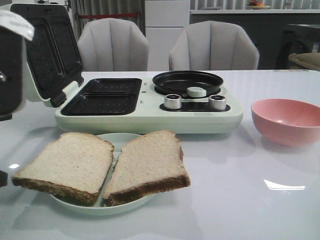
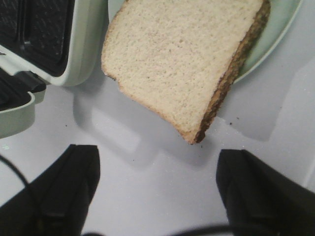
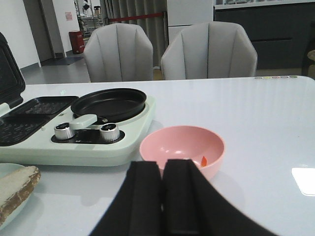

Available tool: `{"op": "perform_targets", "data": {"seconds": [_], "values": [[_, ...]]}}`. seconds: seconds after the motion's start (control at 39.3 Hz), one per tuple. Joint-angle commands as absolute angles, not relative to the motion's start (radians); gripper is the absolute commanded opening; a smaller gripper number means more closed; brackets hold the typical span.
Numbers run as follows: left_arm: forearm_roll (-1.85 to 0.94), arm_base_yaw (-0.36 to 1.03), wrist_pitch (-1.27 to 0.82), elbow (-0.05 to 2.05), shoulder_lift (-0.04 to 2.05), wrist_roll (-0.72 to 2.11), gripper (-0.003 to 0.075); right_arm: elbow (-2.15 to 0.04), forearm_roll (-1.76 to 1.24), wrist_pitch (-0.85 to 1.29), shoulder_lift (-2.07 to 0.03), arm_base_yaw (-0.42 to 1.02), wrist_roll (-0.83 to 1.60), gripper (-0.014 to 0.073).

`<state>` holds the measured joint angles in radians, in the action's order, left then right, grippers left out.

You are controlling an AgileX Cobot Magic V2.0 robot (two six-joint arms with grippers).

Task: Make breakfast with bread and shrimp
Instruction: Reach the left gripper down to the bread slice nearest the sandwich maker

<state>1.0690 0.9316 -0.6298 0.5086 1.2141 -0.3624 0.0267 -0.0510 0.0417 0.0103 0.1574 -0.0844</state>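
Next, my left gripper needs to grab the overhanging crust corner point(image 1: 20, 177) point(image 2: 191, 129) of the slice of bread farther from the pink bowl.
Two slices of bread, the left one point(image 1: 67, 162) and the right one point(image 1: 147, 165), lie side by side on a pale green plate point(image 1: 100, 207) at the table's front. In the left wrist view one slice point(image 2: 187, 59) overhangs the plate's rim point(image 2: 283, 24). My left gripper point(image 2: 157, 189) is open and empty above the bare table, just short of that slice's corner. My right gripper point(image 3: 163, 169) is shut and empty, just before the pink bowl point(image 3: 182, 147). A small orange tip of the shrimp point(image 3: 204, 161) shows inside the bowl; the rest is hidden.
A pale green breakfast maker point(image 1: 150, 117) stands behind the plate, its lid point(image 1: 45, 50) open at the left over two dark sandwich wells point(image 1: 105, 96). It has a round black pan point(image 1: 187, 80) with a green knob point(image 1: 196, 91). The pink bowl point(image 1: 287, 120) stands at the right. Two chairs stand behind the table.
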Motion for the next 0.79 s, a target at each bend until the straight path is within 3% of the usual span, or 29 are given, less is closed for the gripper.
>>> {"op": "perform_targets", "data": {"seconds": [0.0, 0.56, 0.76], "values": [[1.126, 0.937, -0.627, 0.534, 1.238, -0.391, 0.0545, 0.01, -0.048, -0.044, 0.032, 0.153, -0.076, 0.015], [1.299, 0.934, -0.559, 0.49, 1.402, -0.494, 0.0545, 0.01, -0.048, -0.044, 0.032, 0.153, -0.076, 0.015], [1.359, 0.875, -0.531, 0.49, 1.446, -0.495, 0.0545, 0.01, -0.048, -0.044, 0.032, 0.153, -0.076, 0.015]]}}
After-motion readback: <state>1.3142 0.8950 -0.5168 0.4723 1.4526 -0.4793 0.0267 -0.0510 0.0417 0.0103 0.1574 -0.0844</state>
